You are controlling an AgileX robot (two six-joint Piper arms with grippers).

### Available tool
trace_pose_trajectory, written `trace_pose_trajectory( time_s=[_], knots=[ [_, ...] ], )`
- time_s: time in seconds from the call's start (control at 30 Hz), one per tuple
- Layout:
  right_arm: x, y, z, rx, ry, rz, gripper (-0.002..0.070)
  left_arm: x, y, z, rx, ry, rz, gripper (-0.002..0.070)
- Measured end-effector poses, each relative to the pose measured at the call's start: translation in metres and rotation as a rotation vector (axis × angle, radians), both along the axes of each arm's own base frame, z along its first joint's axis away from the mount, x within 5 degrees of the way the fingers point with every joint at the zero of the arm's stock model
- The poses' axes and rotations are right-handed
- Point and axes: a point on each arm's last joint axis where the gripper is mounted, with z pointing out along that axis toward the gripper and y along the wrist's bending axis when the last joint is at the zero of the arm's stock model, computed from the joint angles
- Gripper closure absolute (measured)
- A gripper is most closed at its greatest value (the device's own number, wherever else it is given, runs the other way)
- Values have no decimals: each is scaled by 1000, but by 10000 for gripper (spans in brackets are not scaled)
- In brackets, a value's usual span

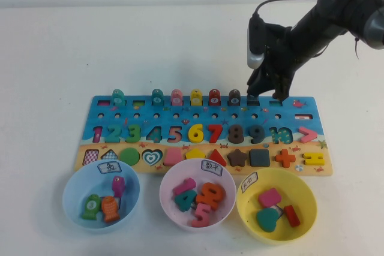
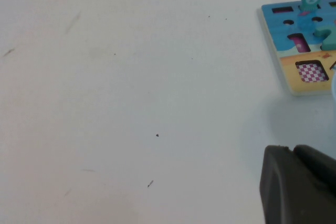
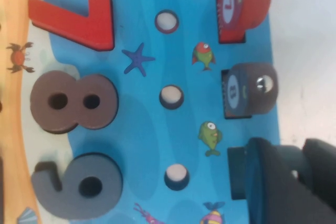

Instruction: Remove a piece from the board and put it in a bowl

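Next, my right gripper releases the slate-blue fish, now beside its dark slot, in the light-blue bowl (image 1: 104,183), next to the purple fish and behind the green one.
My right gripper (image 1: 265,93) is down over the far row of the blue board (image 1: 204,116), just right of the dark brown fish (image 1: 234,97). In the right wrist view the gripper (image 3: 289,153) is shut on the slate-blue fish piece (image 3: 287,170), of which only a sliver with its pale spot shows, beside its dark slot (image 3: 236,174). I cannot tell whether the piece is clear of the slot. The light-blue bowl (image 1: 71,190) with its white label sits near the board's front left and holds three small fish. My left gripper (image 2: 299,187) is shut and empty above bare table, left of the board (image 2: 294,72).
Several more fish pegs stand along the far row, among them a red one (image 3: 244,1) and the dark brown one (image 3: 249,87). Numbers and shape pieces partly fill the board's lower rows, with some slots empty. A pink bowl (image 1: 165,193) and a yellow bowl (image 1: 307,199) sit right of the light-blue bowl.
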Motion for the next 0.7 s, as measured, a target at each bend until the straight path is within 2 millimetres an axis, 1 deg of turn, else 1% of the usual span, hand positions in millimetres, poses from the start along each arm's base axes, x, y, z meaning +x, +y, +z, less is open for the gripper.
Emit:
trace_pose_trajectory(
  time_s=[0.27,0.37,0.47,0.6,0.67,0.7],
  knots=[
    [-4,-1,5,-8,18,19,583,0,0,0,0,0,0,680],
    [-7,-2,14,-10,16,30,584,0,0,0,0,0,0,680],
    [-13,-3,38,-2,-23,37,583,0,0,0,0,0,0,680],
    [-25,-6,81,27,-85,0,583,0,0,0,0,0,0,680],
    [-36,-3,105,46,-114,-16,584,0,0,0,0,0,0,680],
    [-42,2,114,53,-121,-22,583,0,0,0,0,0,0,680]
  ],
)
